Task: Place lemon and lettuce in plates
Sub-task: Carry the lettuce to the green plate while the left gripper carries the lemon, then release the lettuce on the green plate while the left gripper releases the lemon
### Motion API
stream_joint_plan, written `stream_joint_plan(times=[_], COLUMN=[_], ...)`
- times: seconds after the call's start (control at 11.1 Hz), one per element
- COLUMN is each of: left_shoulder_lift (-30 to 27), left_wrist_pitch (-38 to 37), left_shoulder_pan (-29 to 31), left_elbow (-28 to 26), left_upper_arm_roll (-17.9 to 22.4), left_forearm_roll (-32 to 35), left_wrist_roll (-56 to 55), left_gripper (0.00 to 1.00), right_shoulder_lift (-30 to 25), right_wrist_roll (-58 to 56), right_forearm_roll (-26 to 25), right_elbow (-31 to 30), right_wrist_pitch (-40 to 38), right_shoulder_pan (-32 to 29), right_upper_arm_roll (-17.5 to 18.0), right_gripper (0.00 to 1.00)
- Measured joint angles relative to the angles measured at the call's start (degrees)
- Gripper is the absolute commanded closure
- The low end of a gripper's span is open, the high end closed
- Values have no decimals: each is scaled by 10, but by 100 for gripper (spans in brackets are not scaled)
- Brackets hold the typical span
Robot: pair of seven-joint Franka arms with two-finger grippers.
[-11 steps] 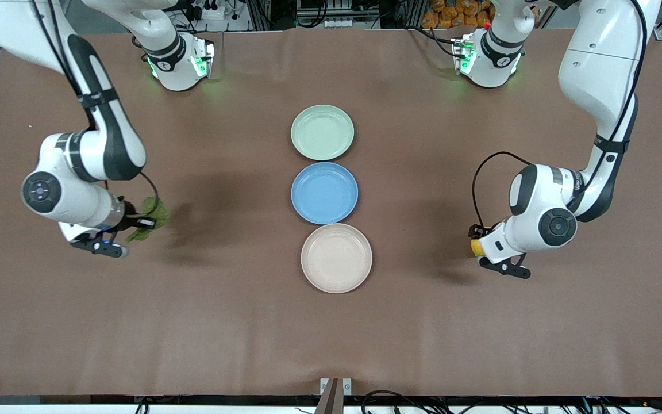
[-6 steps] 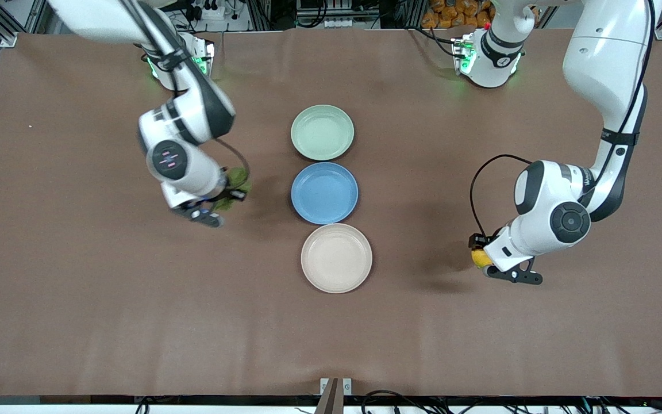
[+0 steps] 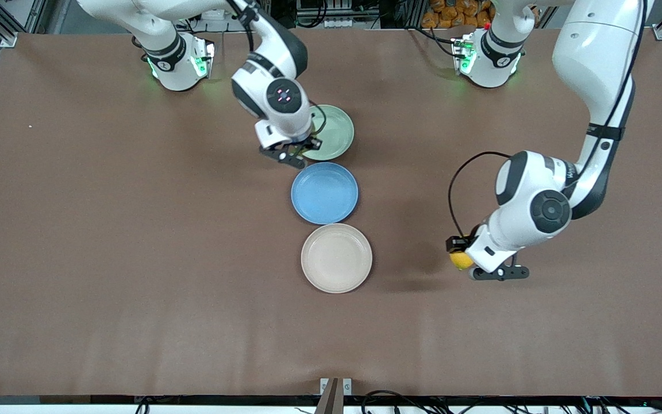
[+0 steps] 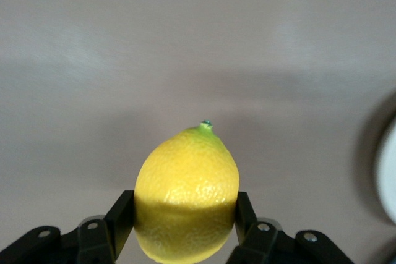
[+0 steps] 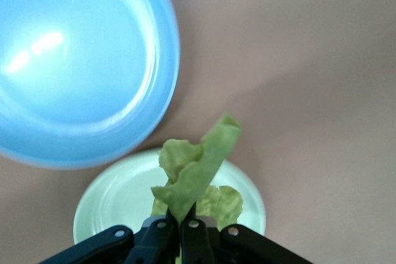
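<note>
The robot's left gripper will put the lemon down on the beige plate, just inside its nearest rim (image 3: 359, 254).
My right gripper (image 3: 299, 148) is shut on the lettuce (image 5: 198, 171), a crinkled green leaf, and holds it over the rim of the mint green plate (image 3: 334, 129). In the right wrist view the right gripper (image 5: 182, 224) pinches the leaf's base above that plate (image 5: 111, 208). In the front view the wrist hides the leaf. My left gripper (image 3: 460, 256) is shut on the yellow lemon (image 3: 461, 260) and holds it above bare table toward the left arm's end, beside the beige plate (image 3: 337, 259). The left wrist view shows the lemon (image 4: 187, 183) clamped between both fingers of the left gripper (image 4: 185, 217).
A blue plate (image 3: 324, 192) lies between the mint and beige plates; it also shows in the right wrist view (image 5: 80, 66). The beige plate's edge shows in the left wrist view (image 4: 388, 177). Brown table (image 3: 135, 287) spreads all around.
My right arm has carried the lettuce from the right arm's end of the table to over the mint plate. My left gripper has shifted a little toward the plates with the lemon.
</note>
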Motion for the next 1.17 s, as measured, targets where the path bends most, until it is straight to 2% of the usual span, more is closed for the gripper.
stream_joint_plan(times=[0.09, 0.18, 0.27, 0.54, 0.81, 0.9, 0.99, 1.08, 1.17], left_shoulder_lift=[1, 3, 11, 56, 101, 114, 125, 132, 134], left_wrist_pitch=[0, 0, 0, 16, 111, 144, 170, 184, 190], left_shoulder_pan=[-16, -42, -72, -148, -202, -236, -271, -294, -301], left_elbow=[3, 6, 15, 65, 79, 80, 81, 83, 88], left_upper_arm_roll=[-6, -8, -7, -2, 19, 48, 79, 99, 107], left_forearm_roll=[0, 0, 0, 0, 0, 0, 0, 0, 0], left_wrist_roll=[-46, -94, -141, -252, -329, -353, -375, -389, -393], left_gripper=[100, 100, 100, 100, 100, 87, 51, 1, 0], right_shoulder_lift=[6, 15, 23, 36, 12, -15, -51, -87, -121], right_wrist_roll=[26, 50, 67, 93, 100, 99, 99, 100, 100], right_forearm_roll=[0, -1, -1, -2, -12, -14, -14, -14, -14], right_elbow=[-16, -28, -35, -35, -22, -10, 10, 31, 51], right_wrist_pitch=[34, 61, 77, 83, 63, 27, -25, -73, -112], right_shoulder_pan=[25, 50, 68, 84, 82, 81, 78, 75, 72], right_upper_arm_roll=[3, 3, 3, 3, 3, 7, 19, 30, 36], right_gripper=[100, 60, 1, 0, 0, 0, 0, 0, 0])
